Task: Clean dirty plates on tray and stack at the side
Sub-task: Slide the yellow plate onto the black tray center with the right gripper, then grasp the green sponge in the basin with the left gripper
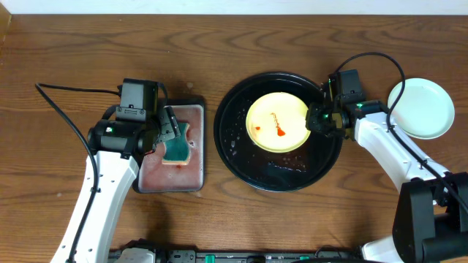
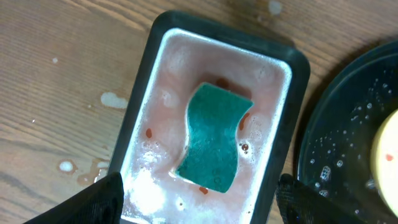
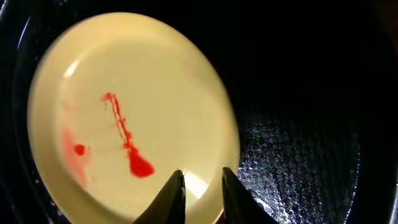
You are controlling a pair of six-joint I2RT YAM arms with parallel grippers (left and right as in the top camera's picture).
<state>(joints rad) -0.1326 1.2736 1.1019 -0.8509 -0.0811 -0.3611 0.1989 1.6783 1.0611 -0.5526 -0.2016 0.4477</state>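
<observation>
The yellow plate still has sauce to clean, so next I lower my left gripper to the green sponge's middle (image 1: 178, 145) (image 2: 212, 138) and close it there.
A yellow plate (image 1: 276, 121) with a red sauce smear lies in the round black tray (image 1: 241, 157). It fills the right wrist view (image 3: 124, 93), with wet tray floor (image 3: 298, 162) beside it. My right gripper (image 1: 319, 117) (image 3: 202, 177) sits at the plate's right rim, fingers close together, pinching the rim. A clean pale blue plate (image 1: 420, 108) rests on the table at the far right; whether another lies under it I cannot tell. My left gripper (image 1: 170, 135) (image 2: 199, 205) is open and empty above a green sponge (image 1: 175, 150) (image 2: 214, 140).
The sponge lies in a small rectangular black-rimmed tray (image 1: 146, 179) (image 2: 155, 62) holding pinkish soapy water, left of the round tray. Water drops mark the wooden table (image 2: 112, 99) beside it. The round tray's edge shows in the left wrist view (image 2: 339, 143).
</observation>
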